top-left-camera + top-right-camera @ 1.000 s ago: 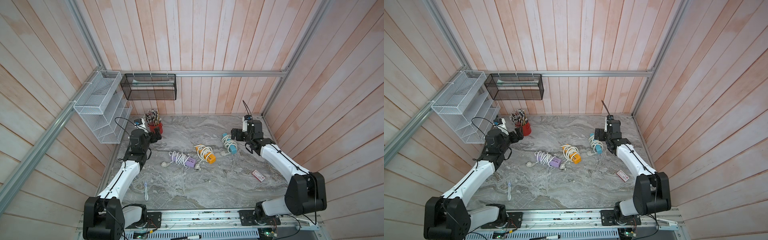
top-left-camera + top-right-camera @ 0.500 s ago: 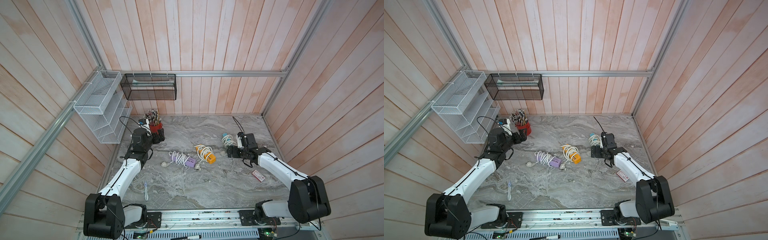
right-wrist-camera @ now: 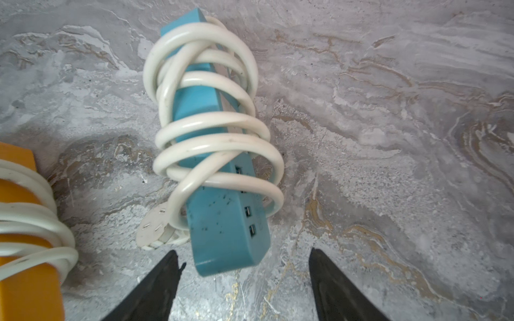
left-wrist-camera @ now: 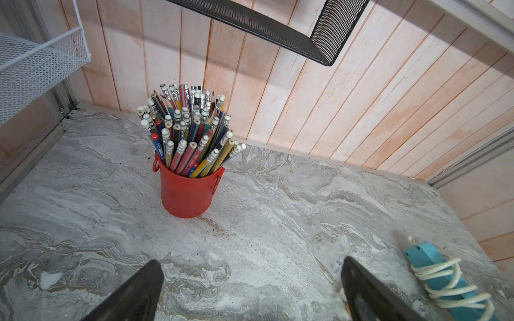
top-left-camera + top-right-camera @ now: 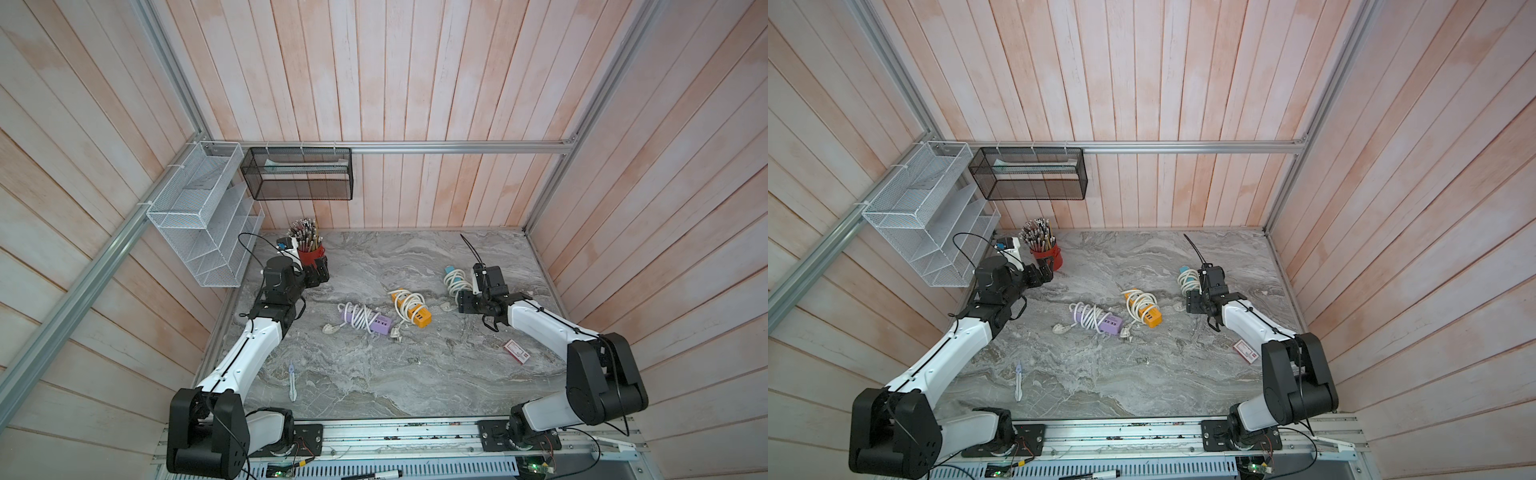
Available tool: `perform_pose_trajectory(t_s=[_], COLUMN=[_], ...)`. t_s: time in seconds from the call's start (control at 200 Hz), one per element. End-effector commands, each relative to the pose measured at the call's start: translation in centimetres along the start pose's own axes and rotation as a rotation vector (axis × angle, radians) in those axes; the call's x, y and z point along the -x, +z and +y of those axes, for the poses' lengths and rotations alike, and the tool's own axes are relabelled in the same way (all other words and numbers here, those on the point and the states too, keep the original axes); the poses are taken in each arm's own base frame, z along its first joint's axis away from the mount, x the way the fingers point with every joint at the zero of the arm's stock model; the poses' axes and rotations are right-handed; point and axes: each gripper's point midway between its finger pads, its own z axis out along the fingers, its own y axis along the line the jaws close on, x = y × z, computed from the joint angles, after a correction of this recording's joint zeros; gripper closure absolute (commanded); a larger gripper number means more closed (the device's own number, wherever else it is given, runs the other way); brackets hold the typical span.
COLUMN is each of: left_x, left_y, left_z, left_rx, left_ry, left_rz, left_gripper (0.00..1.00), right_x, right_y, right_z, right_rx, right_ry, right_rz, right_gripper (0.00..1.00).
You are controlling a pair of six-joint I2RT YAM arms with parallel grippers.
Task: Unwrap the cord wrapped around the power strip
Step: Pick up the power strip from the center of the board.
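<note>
Next, my right gripper reaches farther and grips at the nearest cord loop (image 3: 232, 181) before lifting, since only the near end of the blue power strip is at my fingers.
A blue power strip (image 3: 222, 222) lies at the right of the table, with a white cord (image 3: 217, 130) coiled around it several times and its plug (image 3: 154, 228) beside it. Both top views show this strip (image 5: 453, 280) (image 5: 1188, 279). My right gripper (image 3: 243, 250) is open at the strip's near end, one finger on each side, touching nothing. From above, the right gripper (image 5: 463, 303) sits low, just in front of the strip. My left gripper (image 4: 251, 259) is open and empty near the red pencil cup (image 4: 186, 194), at the back left (image 5: 320, 272).
A purple strip (image 5: 376, 324) and an orange strip (image 5: 411, 309), both cord-wrapped, lie mid-table. A red-and-white card (image 5: 516, 351) lies front right and a pen-like tool (image 5: 292, 380) front left. A white wire rack (image 5: 203, 216) and black mesh basket (image 5: 297, 174) hang on the walls.
My right arm swung from the blue strip's far right side down to its near end, and its jaws narrowed somewhat. The left gripper drifted toward the pencil cup.
</note>
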Motion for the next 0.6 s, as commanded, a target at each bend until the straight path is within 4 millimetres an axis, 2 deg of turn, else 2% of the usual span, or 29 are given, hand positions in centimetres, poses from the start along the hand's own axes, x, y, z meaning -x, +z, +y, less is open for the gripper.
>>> perform_pose_trajectory(t_s=[0.0,0.275,0.435,0.51,0.595], left_x=[-0.1,-0.2,0.0,0.0,-0.1], left_y=[-0.2,0.0,0.0,0.0,0.0], left_z=[-0.4,-0.3,-0.4,-0.3,-0.4], left_rx=[-0.016,-0.013,-0.013,-0.012,-0.015], left_ry=[0.005,0.008,0.008,0.008,0.006], left_rz=[-0.012,-0.012,-0.012,-0.015,-0.018], left_gripper=[0.00,0.00,0.00,0.00,0.00], right_x=[1.5,2.3,2.9,3.4,3.5], right_y=[0.4,0.5,-2.0,-3.2,-3.3], right_z=[-0.4,0.1,2.0,1.9,1.7], right_rx=[-0.033,-0.019,0.182,0.184,0.159], right_ry=[-0.018,-0.037,0.062,0.068,0.037], right_rz=[-0.033,-0.055,-0.090,-0.136,-0.145], right_gripper=[0.25,0.23,0.10,0.07,0.06])
